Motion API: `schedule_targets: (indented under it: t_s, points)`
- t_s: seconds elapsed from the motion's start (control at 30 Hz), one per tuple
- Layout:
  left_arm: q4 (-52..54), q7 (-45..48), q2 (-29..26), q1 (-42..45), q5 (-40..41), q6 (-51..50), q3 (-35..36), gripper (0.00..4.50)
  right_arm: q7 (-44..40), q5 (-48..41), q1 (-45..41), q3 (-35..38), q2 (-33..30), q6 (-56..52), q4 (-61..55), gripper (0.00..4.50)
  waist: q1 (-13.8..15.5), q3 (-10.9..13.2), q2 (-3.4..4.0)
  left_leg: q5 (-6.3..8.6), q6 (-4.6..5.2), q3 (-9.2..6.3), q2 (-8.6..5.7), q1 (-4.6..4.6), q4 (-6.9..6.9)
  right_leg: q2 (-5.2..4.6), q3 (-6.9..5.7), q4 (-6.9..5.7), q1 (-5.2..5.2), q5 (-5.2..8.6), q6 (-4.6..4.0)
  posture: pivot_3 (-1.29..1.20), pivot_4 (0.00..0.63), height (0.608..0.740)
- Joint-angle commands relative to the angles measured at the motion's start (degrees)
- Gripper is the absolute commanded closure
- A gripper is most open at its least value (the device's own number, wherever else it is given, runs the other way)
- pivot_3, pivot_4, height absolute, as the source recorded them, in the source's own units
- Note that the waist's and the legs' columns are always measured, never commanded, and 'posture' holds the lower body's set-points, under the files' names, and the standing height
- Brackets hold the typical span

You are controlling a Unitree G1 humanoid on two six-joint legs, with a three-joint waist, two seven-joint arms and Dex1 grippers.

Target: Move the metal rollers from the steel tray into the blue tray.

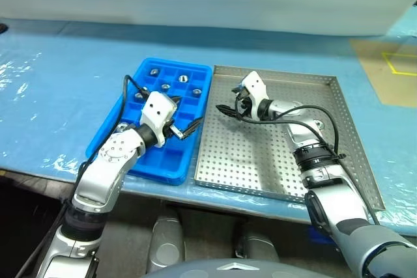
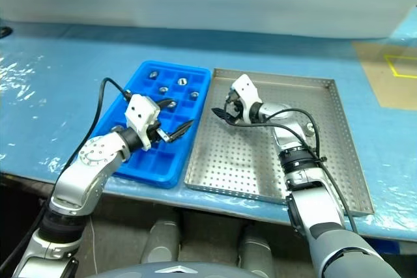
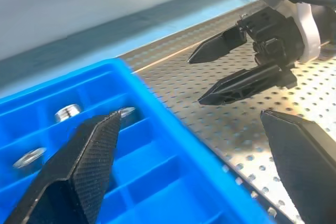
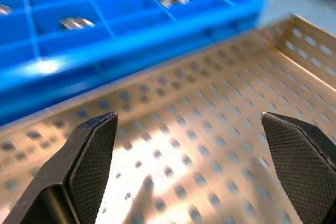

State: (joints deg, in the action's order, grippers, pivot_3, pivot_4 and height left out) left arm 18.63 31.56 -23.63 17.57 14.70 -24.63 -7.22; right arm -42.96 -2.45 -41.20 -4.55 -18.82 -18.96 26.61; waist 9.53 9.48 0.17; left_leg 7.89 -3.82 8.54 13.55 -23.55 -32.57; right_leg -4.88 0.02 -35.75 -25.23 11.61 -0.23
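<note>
Next, I move my right gripper back to the metal roller beside its own arm in the steel tray and close it on the roller's outer side (image 1: 319,124).
The blue tray (image 1: 171,161) lies left of the steel tray (image 1: 280,154), their long sides touching. Several metal rollers (image 1: 155,71) sit one to a compartment in the blue tray's far half, and the wrist views show some of them (image 4: 76,23) (image 3: 68,112). My left gripper (image 1: 186,118) hovers open over the blue tray's right side, pointing toward the steel tray, with nothing between its fingers. My right gripper (image 1: 229,103) is open and holds nothing. It hangs over the steel tray's perforated floor (image 4: 199,129) near the far left corner, pointing toward the blue tray. The left wrist view shows the right gripper (image 3: 195,80) too.
Both trays rest on a table covered in blue plastic sheeting (image 1: 58,89), close to its front edge (image 1: 39,164). A tan patch with yellow lines (image 1: 391,69) lies at the far right. Black cables (image 1: 329,122) loop off both wrists.
</note>
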Motion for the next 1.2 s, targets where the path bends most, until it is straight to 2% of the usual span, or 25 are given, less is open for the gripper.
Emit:
schedule_targets:
  t_s: [0.03,0.23,0.5,0.83,1.13,1.2]
  points:
    - [-2.1,2.8,0.4,3.1,-0.2,3.0,-1.0,0.0,3.0,-0.8,0.7,2.8,-1.9,-1.5,-3.9,0.04,-0.9,0.0,0.0,0.0,0.0,0.0,0.0,0.0,0.0,0.0,-0.01,0.0,0.0,0.0,0.0,0.14,0.15,0.74]
    - [-7.4,6.0,2.7,7.1,-0.7,5.5,-3.1,0.0,8.5,-0.3,2.9,6.1,-5.7,-4.4,-5.3,0.04,-2.3,0.0,0.0,-0.01,0.0,0.05,-0.05,0.04,-0.02,-0.04,0.03,-0.01,0.03,-0.01,-0.01,0.07,0.15,0.74]
    - [-12.6,9.5,4.7,9.8,-2.1,9.0,-5.2,0.0,11.5,-1.8,7.1,9.7,-9.7,-11.9,-10.2,0.04,-3.5,0.0,0.0,-0.01,0.01,0.09,-0.06,0.08,0.0,-0.03,0.07,0.01,0.05,-0.01,-0.01,-0.02,0.15,0.74]
    - [-17.0,11.9,7.5,11.8,-2.3,11.5,-5.9,0.0,13.8,-4.0,10.6,14.2,-13.4,-19.8,-14.9,0.04,-4.6,0.0,0.0,0.0,0.04,0.24,-0.11,0.36,0.06,-0.03,0.1,0.0,0.17,-0.01,-0.01,-0.08,0.15,0.74]
    - [-17.9,12.6,8.3,12.0,-2.6,12.2,-5.6,0.0,13.9,-5.7,11.8,14.4,-14.1,-25.8,-15.6,0.04,-5.6,0.0,0.0,0.02,0.08,0.28,-0.13,0.36,0.08,-0.05,0.1,0.05,0.17,-0.01,-0.01,-0.09,0.15,0.74]
    - [-17.6,12.5,8.2,11.8,-2.5,11.9,-5.3,0.0,14.5,-5.6,11.6,14.7,-14.0,-26.0,-14.5,0.4,-5.6,0.0,0.0,0.02,0.08,0.3,-0.13,0.37,0.08,-0.05,0.1,0.04,0.17,-0.01,-0.01,-0.08,0.15,0.74]
